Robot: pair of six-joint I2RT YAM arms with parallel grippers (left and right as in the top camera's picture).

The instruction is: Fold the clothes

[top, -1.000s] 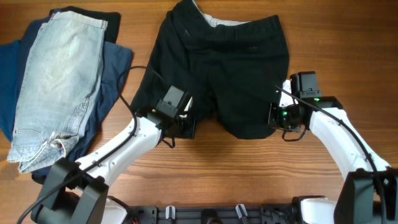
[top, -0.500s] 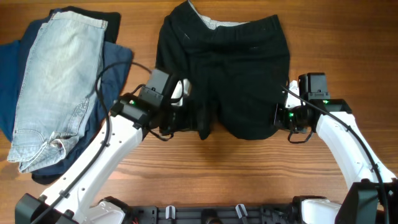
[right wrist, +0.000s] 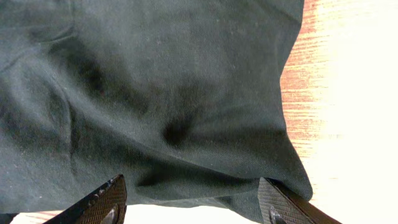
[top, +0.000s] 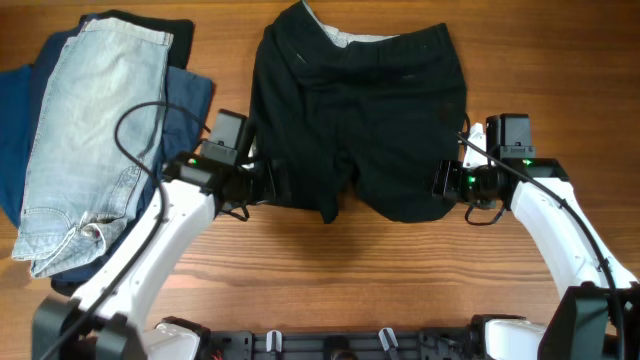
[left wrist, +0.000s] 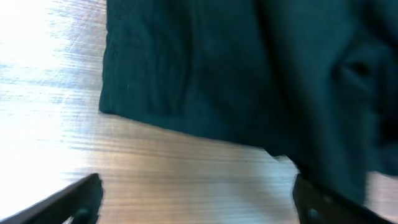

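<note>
By the robot's left gripper, the leg of the black shorts is bunched at its inner edge, so the robot should grab its hem [left wrist: 186, 129] and pull it toward the denim shorts.
The black shorts [top: 355, 110] lie flat on the wooden table, waistband at the far side with its pale lining [top: 345, 37] showing. My left gripper [top: 277, 185] sits by the left leg's hem, open. In the left wrist view it [left wrist: 199, 200] has only bare wood between its fingers, and the hem [left wrist: 186, 118] lies just ahead. My right gripper [top: 443, 182] is at the right leg's outer corner. In the right wrist view its jaws [right wrist: 196, 204] stand wide apart, with the edge of the shorts [right wrist: 186, 93] lying loose between them, not pinched.
Light-wash denim shorts [top: 95, 130] lie on navy garments [top: 188, 105] at the far left of the table. Bare wood [top: 380, 270] runs along the near edge in front of the black shorts.
My left gripper opened, let go of the left leg's hem and drew back to the left. My right gripper's jaws spread wider at the right leg's corner.
</note>
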